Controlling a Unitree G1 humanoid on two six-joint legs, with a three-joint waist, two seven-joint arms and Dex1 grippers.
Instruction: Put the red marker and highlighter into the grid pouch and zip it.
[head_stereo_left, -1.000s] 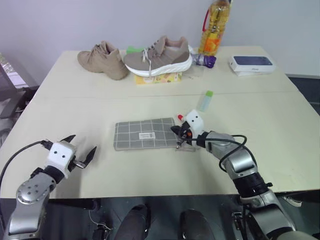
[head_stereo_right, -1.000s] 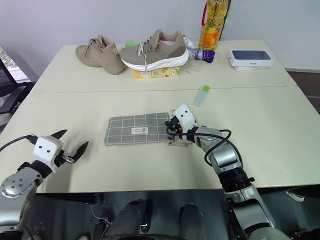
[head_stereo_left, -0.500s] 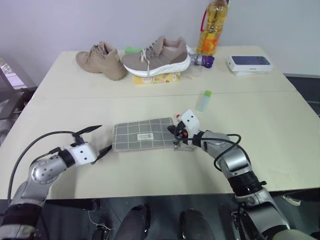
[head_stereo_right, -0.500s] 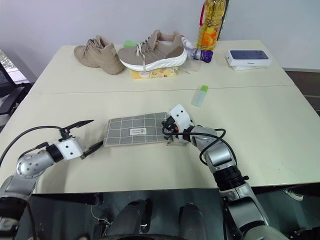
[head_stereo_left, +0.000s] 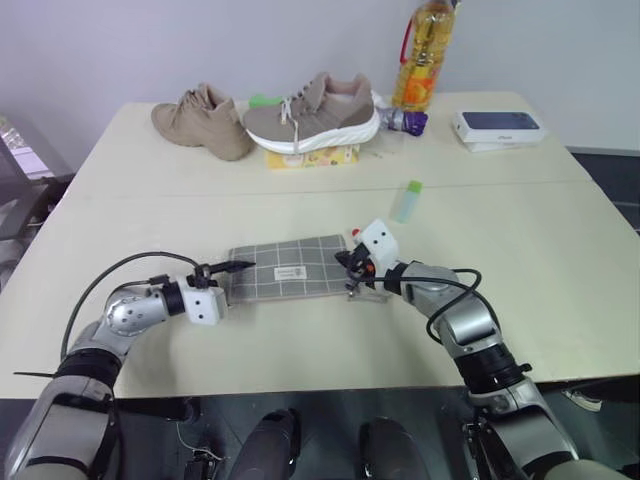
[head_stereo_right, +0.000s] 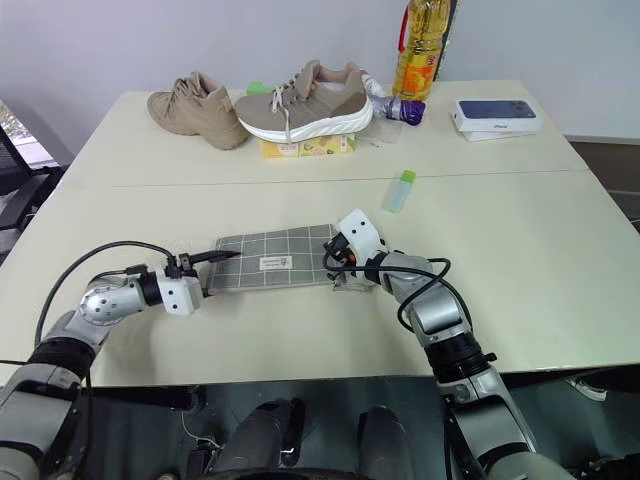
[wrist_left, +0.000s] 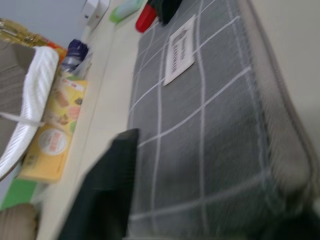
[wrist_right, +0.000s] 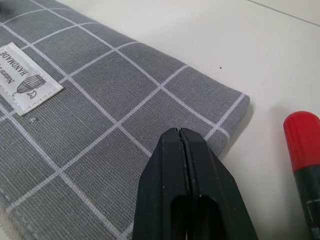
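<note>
I should lift and turn the grid pouch with my left gripper before my right gripper takes the zipper pull (head_stereo_left: 373, 294), because the pouch lies flat with its zipper edge low.
The grid pouch (head_stereo_left: 315, 255) lies flat in the middle of the table, label up. My left gripper (head_stereo_left: 232, 275) is closing on the pouch's left end, with one finger (wrist_left: 107, 185) lying on the fabric (wrist_left: 210, 125). My right gripper (wrist_right: 180, 131) is shut at the pouch's right end, over its corner (wrist_right: 100, 125), and nothing shows between its fingers. The red marker (wrist_right: 301, 142) lies on the table just beyond that corner, its red tip (head_stereo_left: 356, 236) beside the right gripper's white housing. The highlighter (head_stereo_left: 408, 201) lies farther back to the right, apart from both grippers.
At the back of the table stand two tan shoes (head_stereo_left: 205, 118) (head_stereo_left: 315, 110), one of them on a yellow box (head_stereo_left: 315, 157). An oil bottle (head_stereo_left: 420, 60), a small purple-capped bottle (head_stereo_left: 408, 121) and a white phone box (head_stereo_left: 500, 125) are at the back right.
My left arm swung in from the near left of the table to the pouch's left end, and its wide-open fingers began to close on it. The right gripper stayed in place.
</note>
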